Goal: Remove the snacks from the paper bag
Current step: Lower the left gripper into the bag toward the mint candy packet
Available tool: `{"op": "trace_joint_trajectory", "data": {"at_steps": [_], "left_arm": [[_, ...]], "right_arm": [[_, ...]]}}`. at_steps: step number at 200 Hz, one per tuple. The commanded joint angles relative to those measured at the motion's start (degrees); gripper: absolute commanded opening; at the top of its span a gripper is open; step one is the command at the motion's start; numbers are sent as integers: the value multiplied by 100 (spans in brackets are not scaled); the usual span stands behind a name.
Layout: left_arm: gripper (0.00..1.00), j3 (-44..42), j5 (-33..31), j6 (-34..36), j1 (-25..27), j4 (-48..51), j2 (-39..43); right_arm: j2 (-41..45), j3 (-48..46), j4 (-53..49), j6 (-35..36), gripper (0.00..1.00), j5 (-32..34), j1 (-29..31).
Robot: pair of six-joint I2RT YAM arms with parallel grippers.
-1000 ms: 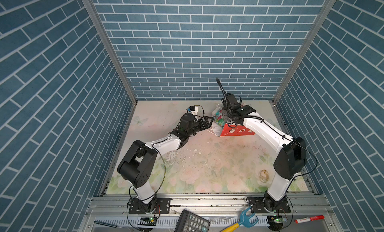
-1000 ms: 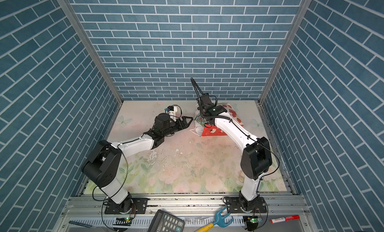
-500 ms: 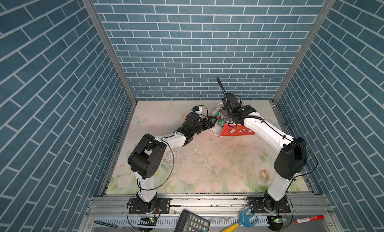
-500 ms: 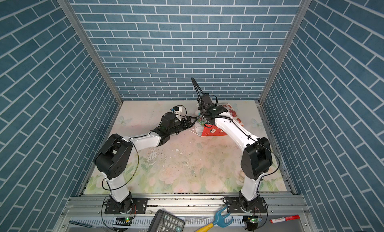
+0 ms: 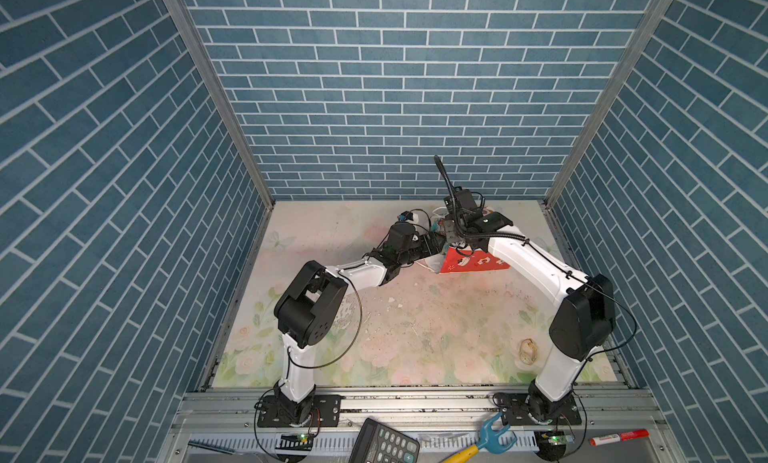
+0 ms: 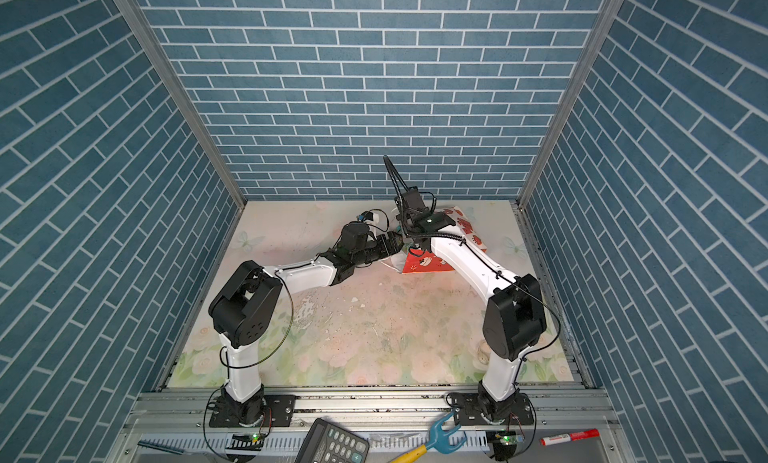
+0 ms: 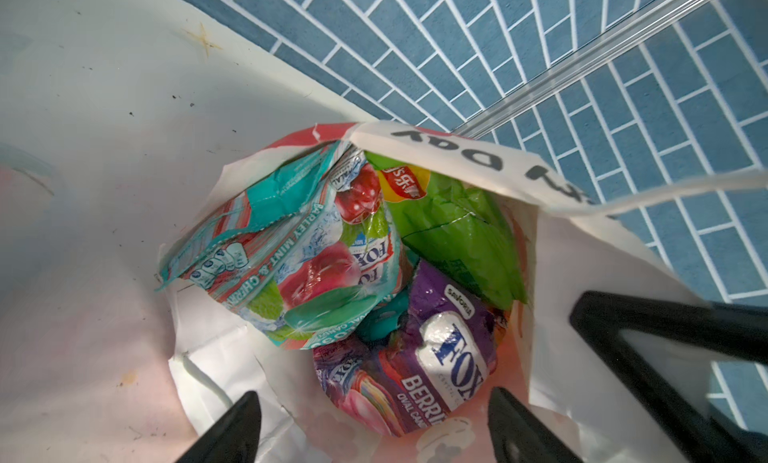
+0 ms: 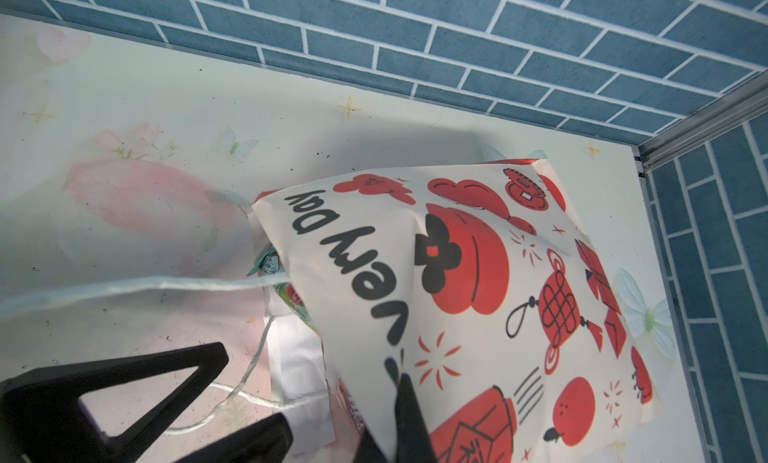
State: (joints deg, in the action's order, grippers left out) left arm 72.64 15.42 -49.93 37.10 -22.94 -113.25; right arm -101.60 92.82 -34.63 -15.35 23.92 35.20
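The robot's left gripper needs to take the teal and red mint packet next, closing on that packet's middle (image 5: 437,229) (image 7: 345,243), beside the bright green packet.
The paper bag (image 5: 473,263) (image 6: 428,263) lies on its side near the back wall, its mouth toward the left arm. My right gripper (image 8: 390,415) (image 5: 451,232) is shut on the bag's upper wall (image 8: 478,274) and holds the mouth open. At that mouth my left gripper (image 7: 374,402) (image 5: 436,243) stands open, its fingertips either side of a purple FOX'S packet (image 7: 440,348). Inside the bag (image 7: 457,149) also lie a teal and red mint packet (image 7: 299,253) and a bright green packet (image 7: 453,228). Nothing is gripped by the left fingers.
A white cord handle (image 8: 145,286) trails across the mat by the bag. A pale seashell (image 5: 528,351) lies at the front right near the right arm's base. A calculator (image 5: 384,442), a blue and yellow tool (image 5: 490,438) and a red marker (image 5: 619,438) sit on the front rail.
The left arm has stretched forward and brought its open gripper up to the bag's mouth. The right gripper has held still on the bag.
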Motion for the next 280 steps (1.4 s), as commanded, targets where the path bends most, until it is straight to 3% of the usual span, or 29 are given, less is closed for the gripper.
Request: {"op": "trace_joint_trajectory", "data": {"at_steps": [1, 73, 185, 219, 255, 280], "left_arm": [[88, 202, -84, -126, 34, 161, -285], [89, 345, -22, -1159, 43, -1158, -1029], [88, 503, 118, -1277, 34, -1494, -1107], [88, 717, 215, -1253, 23, -1036, -1022], [90, 1032, -34, -403, 26, 267, -698], [92, 1071, 42, -591, 27, 261, -834]], "right_arm": [[193, -57, 71, -363, 0, -208, 24], [210, -134, 149, -380, 0, -300, 31], [192, -175, 229, -398, 0, -417, 26], [193, -184, 221, -363, 0, -380, 33], [220, -217, 228, -354, 0, -362, 30], [207, -226, 285, -359, 0, -378, 31]]}}
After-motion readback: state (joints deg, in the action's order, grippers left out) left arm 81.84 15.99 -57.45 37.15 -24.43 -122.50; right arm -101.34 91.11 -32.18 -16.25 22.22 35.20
